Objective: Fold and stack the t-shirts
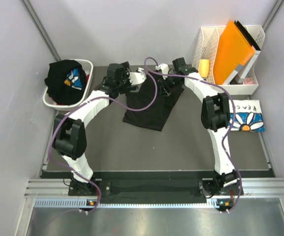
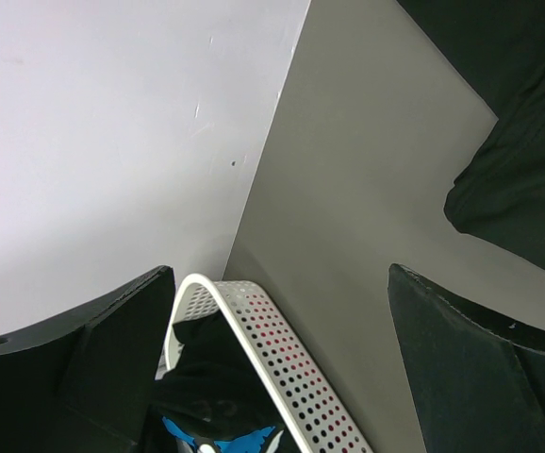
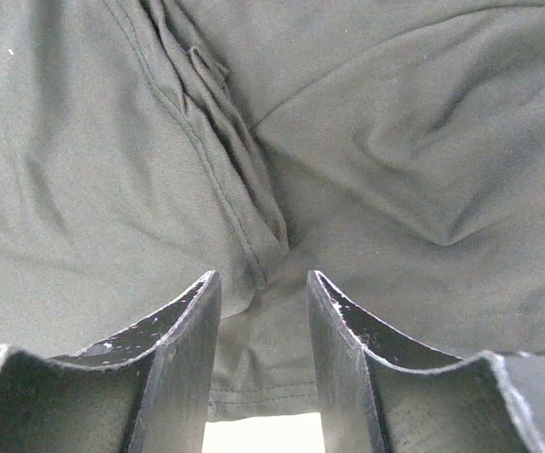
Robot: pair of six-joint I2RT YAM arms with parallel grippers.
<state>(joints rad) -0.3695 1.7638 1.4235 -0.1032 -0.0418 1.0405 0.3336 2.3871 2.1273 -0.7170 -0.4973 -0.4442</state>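
Note:
The black t-shirt's seamed fold stops short of the hem under it, so the robot's right gripper needs to pinch the fold's tip (image 3: pixel 265 264) and pull it to that hem.
A black t-shirt (image 1: pixel 148 105) lies crumpled on the dark table mat, its far end bunched under both wrists. My right gripper (image 1: pixel 167 83) is down on that far end. In the right wrist view its jaws (image 3: pixel 263 276) stand partly open astride a seamed fold of the black cloth (image 3: pixel 254 189), without pinching it. My left gripper (image 1: pixel 133 78) hovers wide open beside the shirt's left edge (image 2: pixel 527 189), with nothing between its fingers (image 2: pixel 280 274). Another black t-shirt with a blue print (image 1: pixel 66 78) fills the basket. A folded white t-shirt with a daisy print (image 1: pixel 247 118) lies at the right.
The white perforated laundry basket (image 1: pixel 85 66) stands at the back left, its rim (image 2: pixel 272 349) off to the left of my left gripper. A white file rack (image 1: pixel 252 86) with an orange folder (image 1: pixel 233 46) occupies the back right corner. Walls close in behind and on both sides.

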